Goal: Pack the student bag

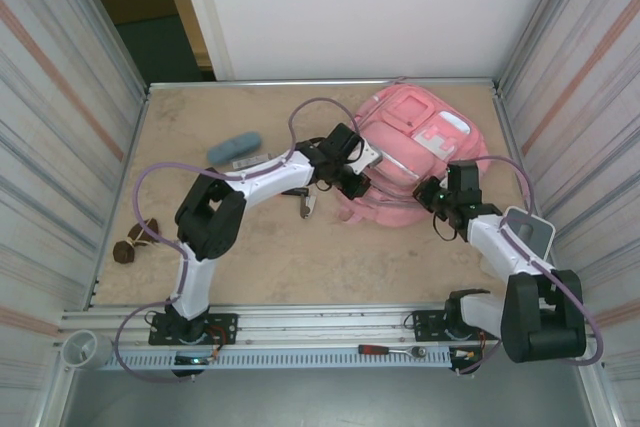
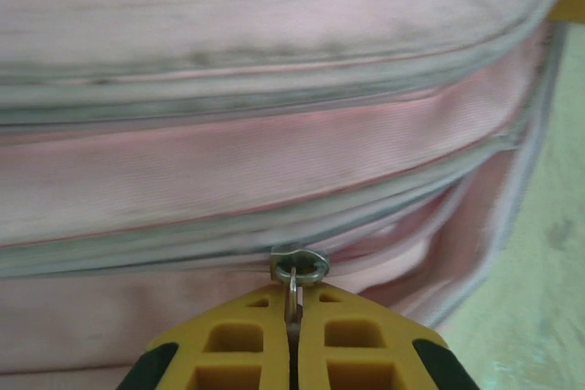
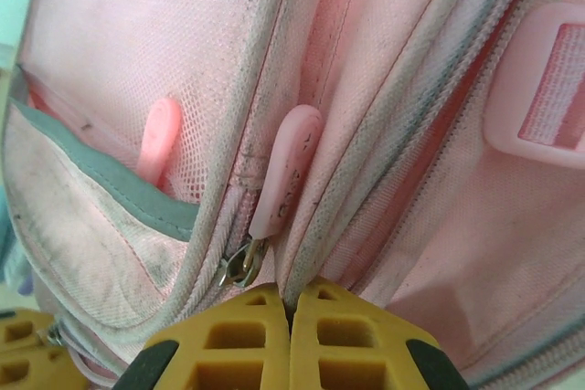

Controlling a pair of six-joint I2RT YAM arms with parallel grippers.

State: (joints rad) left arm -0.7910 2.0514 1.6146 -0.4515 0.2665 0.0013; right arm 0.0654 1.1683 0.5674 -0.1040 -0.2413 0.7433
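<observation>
I am pinching the piped seam beside the pink rubber tab with my right gripper, so I should take the outer zip edge [image 3: 537,359] with it to steady the bag for my left gripper's pull.
The pink student bag [image 1: 415,147] lies at the back right of the table. My left gripper [image 1: 350,175] is at its left side, and in the left wrist view the yellow jaws [image 2: 292,295] are shut on the metal pull of a zipper slider [image 2: 299,265] on a zip line across the bag [image 2: 274,162]. My right gripper [image 1: 440,193] is at the bag's near edge. In the right wrist view it [image 3: 291,291] is shut, pinching a grey piped seam of the bag [image 3: 393,134], just right of a metal slider [image 3: 239,265] with a pink rubber tab [image 3: 288,171].
A blue-grey pencil case [image 1: 235,147] lies behind the left arm and a small dark item [image 1: 305,202] lies beneath it. A brown object [image 1: 135,242] sits at the far left. A white box [image 1: 530,230] stands by the right wall. A screwdriver [image 1: 390,350] rests on the front rail.
</observation>
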